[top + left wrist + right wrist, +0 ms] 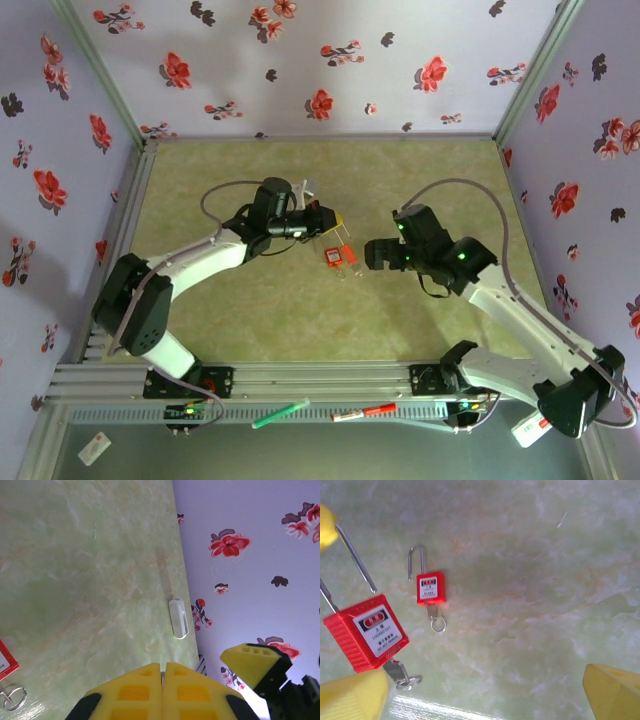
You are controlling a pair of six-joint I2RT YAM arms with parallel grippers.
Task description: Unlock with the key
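Next, my right gripper leaves the key and takes the shackle from my left gripper [357, 559], because the shackle's loose end stands clear of the red padlock's body.
A red padlock [366, 632] hangs by its steel shackle from my left gripper [328, 220], which is shut on the shackle; a sliver of metal shows between its yellow tips [163, 667]. A key [399, 672] with a ring sticks out of the lock's underside. My right gripper [482, 695] is open just below, and its left finger [350, 695] is close beside that key without holding it. In the top view the padlock [332, 255] sits between both grippers, the right gripper [372, 255] just right of it. A second red padlock [431, 587] lies flat on the table with its own key [436, 617] in it.
Flowered walls [320, 60] close the green table [300, 310] on three sides. A small white piece [178, 618] lies at the table's edge by the wall. A green pen [280, 413] and a red pen [365, 410] rest on the front rail.
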